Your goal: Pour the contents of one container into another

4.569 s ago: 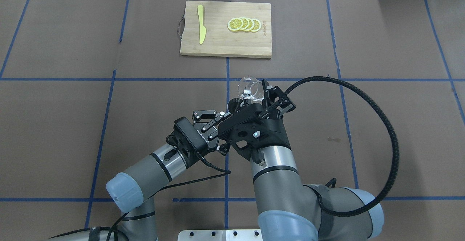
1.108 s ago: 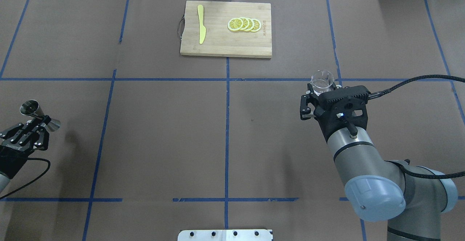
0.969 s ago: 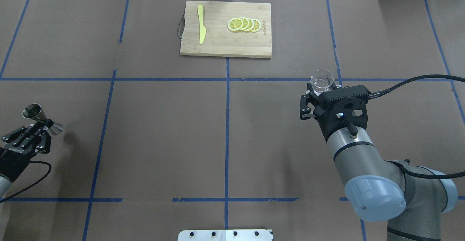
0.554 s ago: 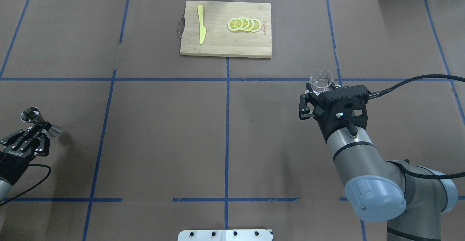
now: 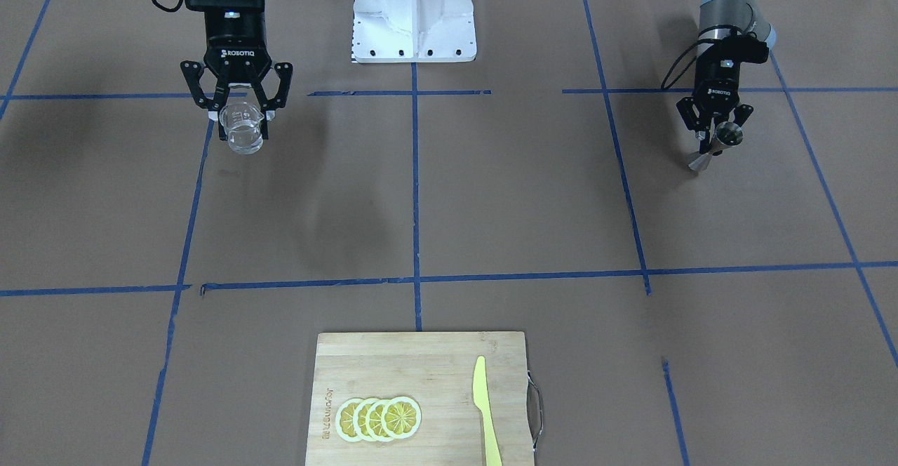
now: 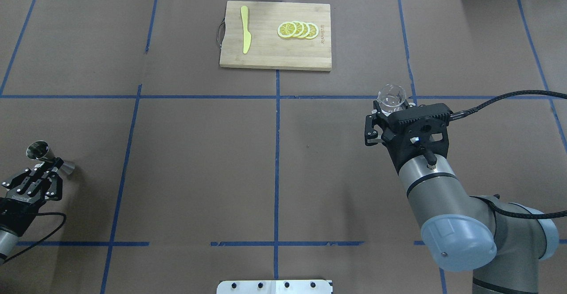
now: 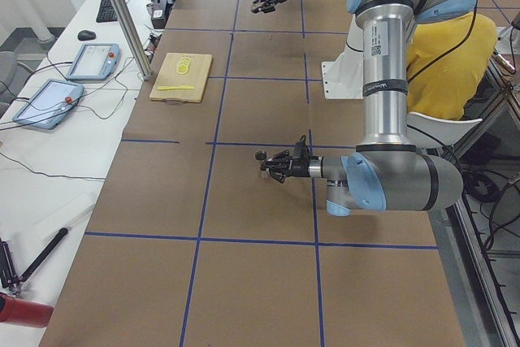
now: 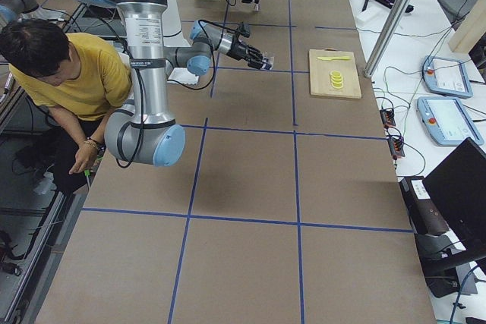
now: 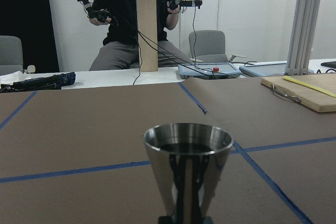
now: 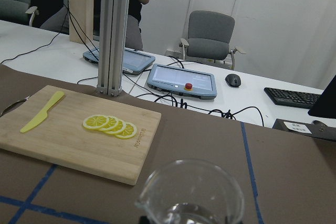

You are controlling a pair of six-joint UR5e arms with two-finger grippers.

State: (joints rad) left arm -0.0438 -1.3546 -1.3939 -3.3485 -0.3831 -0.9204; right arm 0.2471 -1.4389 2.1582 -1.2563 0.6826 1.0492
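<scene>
The brown paper (image 5: 682, 155) between the blue tape lines is just beneath the steel jigger. Next, my left gripper sets the steel jigger down there and lets go.
At the table's far left my left gripper (image 6: 51, 165) is shut on the waist of the steel jigger (image 6: 39, 151). The jigger is held low over the brown paper, nearly upright (image 5: 701, 161). Its open cone sits at the bottom middle of the left wrist view (image 9: 188, 166), with a dark inside. On the right side, my right gripper (image 6: 393, 108) is shut on the clear glass cup (image 6: 391, 95), upright above the table, with its lip pointing left, toward the table's middle. The cup (image 5: 243, 137) shows plain and clear in the front view. Its rim sits at the bottom of the right wrist view (image 10: 191, 195).
A wooden cutting board (image 6: 274, 55) lies at the table's far middle with several lemon slices (image 6: 297, 30) and a yellow plastic knife (image 6: 245, 35). Blue tape lines cross the brown paper. A person in yellow (image 8: 68, 73) sits beside the robot's base.
The two grippers, close together at the middle with the cup tipped 4.6 s ago, now stand far apart. In the last second the left gripper drifted back toward the robot with the jigger.
</scene>
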